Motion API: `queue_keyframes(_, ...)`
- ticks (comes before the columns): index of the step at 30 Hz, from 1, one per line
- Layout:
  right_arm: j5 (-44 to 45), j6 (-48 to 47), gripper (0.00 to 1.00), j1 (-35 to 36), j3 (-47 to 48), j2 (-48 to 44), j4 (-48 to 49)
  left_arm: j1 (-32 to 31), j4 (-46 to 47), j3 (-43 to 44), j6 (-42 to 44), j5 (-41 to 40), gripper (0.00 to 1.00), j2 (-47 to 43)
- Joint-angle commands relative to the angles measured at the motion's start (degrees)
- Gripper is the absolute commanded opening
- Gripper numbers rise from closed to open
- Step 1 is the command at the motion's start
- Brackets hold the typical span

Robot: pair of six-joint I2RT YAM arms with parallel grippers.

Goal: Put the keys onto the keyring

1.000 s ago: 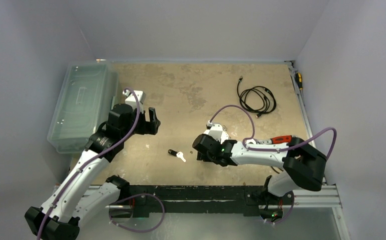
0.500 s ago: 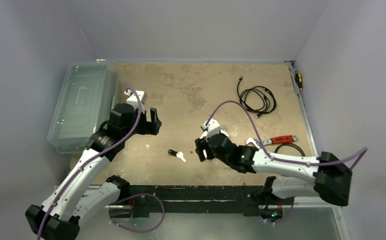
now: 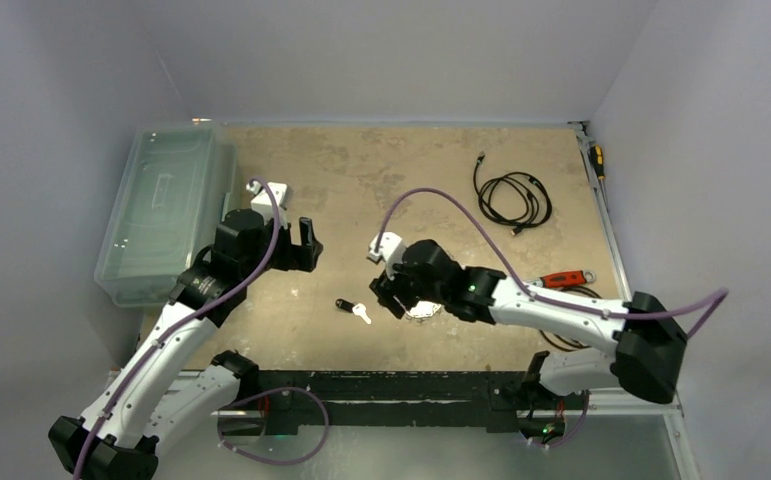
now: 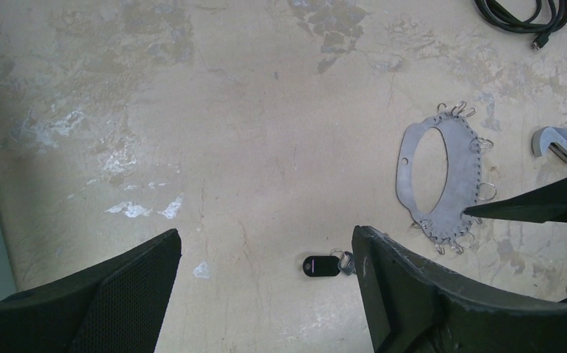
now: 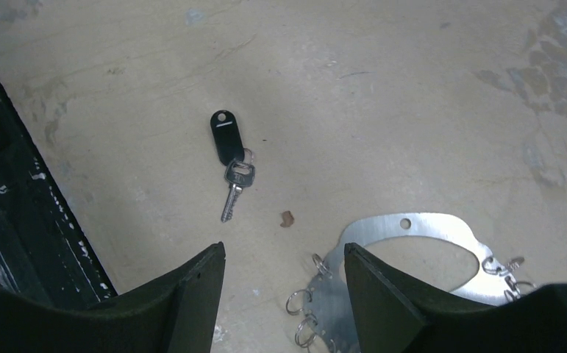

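The robot's right gripper should close on the keyring's flat solid end point(image 3: 419, 310) point(image 5: 334, 298), between the keyring's oval opening and the small split rings, to pick up the keyring.
The key lies flat on the table: a plain silver one point(image 5: 226, 136) joined to a black tag. It also shows in the top view point(image 3: 353, 309) and the left wrist view point(image 4: 321, 265). The keyring point(image 5: 412, 228), a flat silvery loop with small split rings along its edge, lies just right of it point(image 4: 460, 173). My right gripper point(image 5: 284, 254) is open and empty, held over the keyring's left end, a short way from the key. My left gripper point(image 4: 265, 243) is open and empty, held above the table to the far left of the key point(image 3: 306, 243).
A red-handled adjustable wrench point(image 3: 559, 279) lies right of the keyring. A coiled black cable point(image 3: 511, 195) lies at the back right. A clear plastic bin point(image 3: 161, 210) stands along the left edge. A small brown chip point(image 5: 287, 218) lies by the key.
My right gripper has risen, with a small shift, over the keyring's left end close to the key. The left arm and the key have not moved.
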Motion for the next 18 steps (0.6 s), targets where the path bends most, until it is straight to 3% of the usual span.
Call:
queue_keyframes(1,-5.48,-7.69,0.66,-0.07,6.77,7.42,-10.09,-0.25,2.16,-0.06,1.14,0.39,0.86,-0.88)
queue_keyframes(8,-3.54,-14.21,0.66,-0.28,12.99,11.83,-19.28,-0.78,1.98,0.01,1.12,0.24,0.86,-0.19)
queue_keyframes(10,-3.53,-14.87,0.62,-1.25,13.27,11.88,-20.75,-1.18,1.90,0.04,1.13,0.17,0.86,-0.29)
queue_keyframes(13,-4.59,-16.22,0.49,-3.40,13.28,12.43,-21.37,-1.44,1.81,0.04,1.13,-0.09,0.85,-0.77)
queue_keyframes(18,-4.33,-17.92,0.49,-5.25,13.03,14.80,-21.85,-1.48,1.63,0.09,1.03,-0.46,0.85,-1.08)
